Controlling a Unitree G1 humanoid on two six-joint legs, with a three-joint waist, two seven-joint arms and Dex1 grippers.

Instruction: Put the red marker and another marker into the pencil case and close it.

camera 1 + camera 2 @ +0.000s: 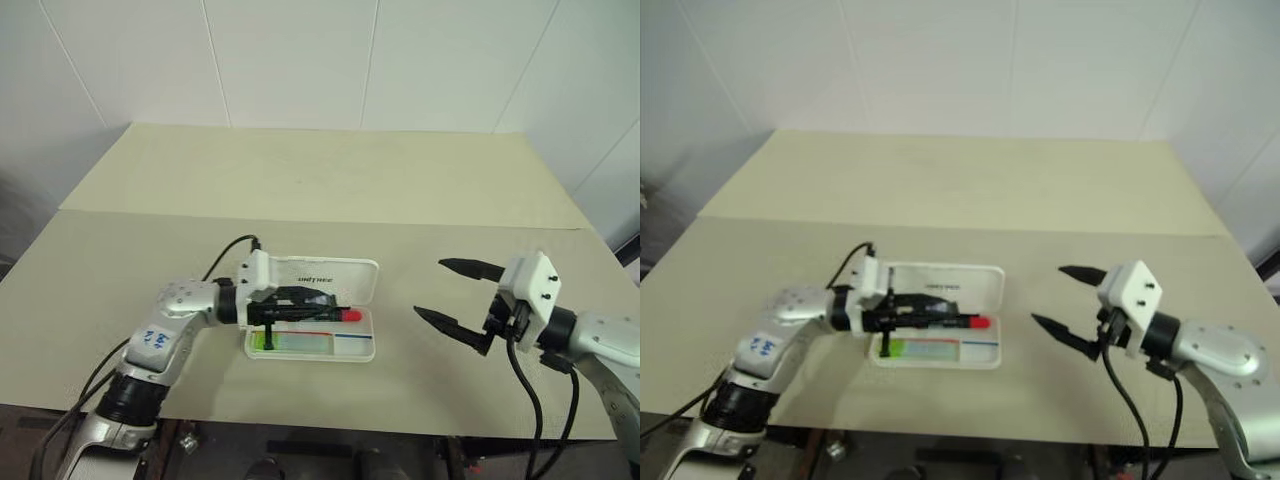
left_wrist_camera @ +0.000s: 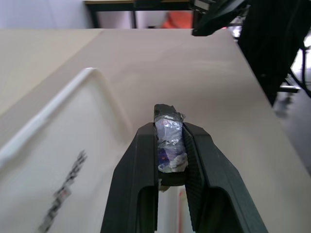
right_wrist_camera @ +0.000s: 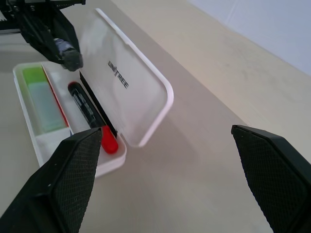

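My left gripper has the black eraser in its shiny wrapper. Next, I let it go in the small front compartment [image 1: 354, 345] near the cap of the red marker.
The white pencil case [image 1: 372, 352] lies open on the table, its lid [image 3: 141, 92] folded back on the far side. The red marker [image 3: 90, 114], black barrel with a red cap [image 1: 350, 316], lies along the rear channel of the tray. A rectangular block [image 3: 34, 76], lime green, sits in the front compartment at the left end. My left gripper [image 1: 328, 302] hovers level over the tray, pointing right, fingers [image 2: 141, 160] shut with only a black eraser in a shiny wrapper between their tips. My right gripper [image 1: 430, 288] is wide open, right of the case, holding nothing.
The beige table [image 1: 300, 180] is two tops joined at a seam behind the case, with white walls beyond. A black cable [image 1: 225, 250] loops off my left wrist. The front edge runs close below the case.
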